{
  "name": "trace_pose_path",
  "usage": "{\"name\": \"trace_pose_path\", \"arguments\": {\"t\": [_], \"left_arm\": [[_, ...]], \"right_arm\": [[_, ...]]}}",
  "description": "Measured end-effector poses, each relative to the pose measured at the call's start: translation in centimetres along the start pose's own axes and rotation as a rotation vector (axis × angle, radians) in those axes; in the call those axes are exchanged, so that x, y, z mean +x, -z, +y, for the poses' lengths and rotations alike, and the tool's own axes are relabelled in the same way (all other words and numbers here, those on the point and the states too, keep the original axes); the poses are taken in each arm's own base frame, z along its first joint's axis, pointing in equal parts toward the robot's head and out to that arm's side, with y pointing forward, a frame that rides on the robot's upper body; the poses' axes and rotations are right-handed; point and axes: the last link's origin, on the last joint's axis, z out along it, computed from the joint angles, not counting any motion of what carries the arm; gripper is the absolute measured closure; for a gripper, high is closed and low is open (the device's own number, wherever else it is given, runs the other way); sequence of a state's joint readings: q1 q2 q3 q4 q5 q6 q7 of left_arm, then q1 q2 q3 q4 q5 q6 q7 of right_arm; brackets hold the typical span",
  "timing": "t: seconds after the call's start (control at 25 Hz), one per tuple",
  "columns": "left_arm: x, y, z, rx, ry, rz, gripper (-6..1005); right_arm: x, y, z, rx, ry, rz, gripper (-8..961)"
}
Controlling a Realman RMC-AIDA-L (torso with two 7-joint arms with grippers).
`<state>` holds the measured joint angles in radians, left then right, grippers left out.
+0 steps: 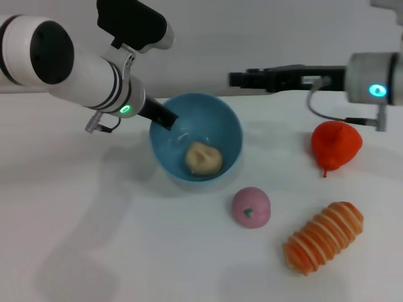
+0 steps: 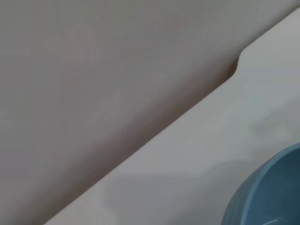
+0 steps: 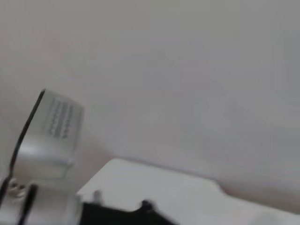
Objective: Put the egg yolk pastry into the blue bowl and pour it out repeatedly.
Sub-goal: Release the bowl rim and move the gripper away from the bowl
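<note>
Next, my left gripper lets go of the blue bowl on the white table [image 1: 157,167] just in front of the gripper's black fingertips.
The blue bowl [image 1: 196,137] is tipped so its opening faces me, held up just above the white table at centre. The egg yolk pastry [image 1: 203,158] lies inside it against the lower wall. My left gripper [image 1: 165,118] is shut on the bowl's far-left rim, with one black finger showing inside the rim. A part of the bowl's outer wall shows in the left wrist view [image 2: 272,192]. My right gripper [image 1: 242,79] hangs in the air behind and to the right of the bowl, pointing left, holding nothing.
A pink-mauve ball with a green mark [image 1: 250,207] lies just in front of the bowl. An orange-and-cream ridged bread [image 1: 324,237] lies at the front right. A red-orange pear-shaped piece [image 1: 337,145] sits at the right. The table's far edge [image 2: 234,75] meets a grey wall.
</note>
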<state>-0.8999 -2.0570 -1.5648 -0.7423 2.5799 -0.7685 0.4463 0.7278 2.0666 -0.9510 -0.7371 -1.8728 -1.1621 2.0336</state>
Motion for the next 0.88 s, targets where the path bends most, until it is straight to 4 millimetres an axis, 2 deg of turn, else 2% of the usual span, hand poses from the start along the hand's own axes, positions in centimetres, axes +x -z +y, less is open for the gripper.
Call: {"name": "trace_pose_path", "arguments": {"t": [0.2, 0.4, 0.64, 0.88], "left_arm": [[0.2, 1.3, -1.2, 0.022, -0.026, -0.062, 999], [0.5, 2.0, -1.9, 0.046, -0.055, -0.121, 999], [-0.5, 1.5, -1.7, 0.045, -0.061, -0.162, 1000], [-2.7, 0.5, -1.5, 0.033, -0.044, -0.221, 999]], "right_arm": [[1.3, 3.6, -2.0, 0.067, -0.090, -0.128, 425], [2.7, 6.2, -2.9, 0.109, -0.129, -0.187, 383], [3.3, 5.9, -2.6, 0.099, -0.124, -0.167, 373], [3.1, 5.8, -2.5, 0.097, -0.106, -0.166, 374]]}}
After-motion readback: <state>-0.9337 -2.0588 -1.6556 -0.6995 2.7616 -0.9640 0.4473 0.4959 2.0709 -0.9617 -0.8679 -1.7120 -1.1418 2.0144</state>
